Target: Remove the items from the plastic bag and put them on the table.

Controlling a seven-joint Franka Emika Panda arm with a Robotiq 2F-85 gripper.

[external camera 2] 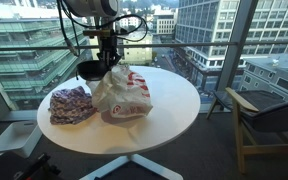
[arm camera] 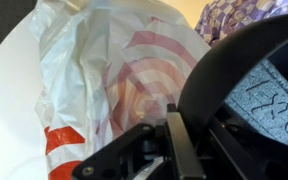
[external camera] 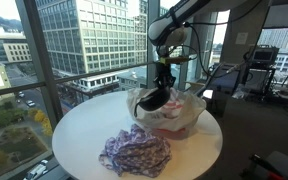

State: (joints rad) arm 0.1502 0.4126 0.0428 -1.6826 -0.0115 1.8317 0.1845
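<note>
The black rounded item, now lifted beside the bag's top, will be let go by my gripper against the purple patterned cloth's edge (external camera: pixel 116 133) on the side toward the windows.
A white plastic bag with red stripes (external camera: pixel 180 115) lies crumpled on the round white table (external camera: pixel 74 140); it shows in both exterior views (external camera 2: pixel 126 92) and fills the left of the wrist view (arm camera: pixel 94 70). My gripper (external camera: pixel 164 72) hangs over the bag's mouth, shut on the edge of a black rounded item (external camera: pixel 154 100) with a grey patterned inner face (arm camera: pixel 269 95). The item is lifted beside the bag's top (external camera 2: pixel 89 70). In the wrist view my fingers (arm camera: pixel 174 145) clamp its rim. What else the bag holds is hidden.
A purple patterned cloth (external camera: pixel 134 152) lies on the table next to the bag, also seen in an exterior view (external camera 2: pixel 71 103) and the wrist view (arm camera: pixel 234 12). Large windows surround the table. A chair (external camera 2: pixel 269 115) stands off to one side.
</note>
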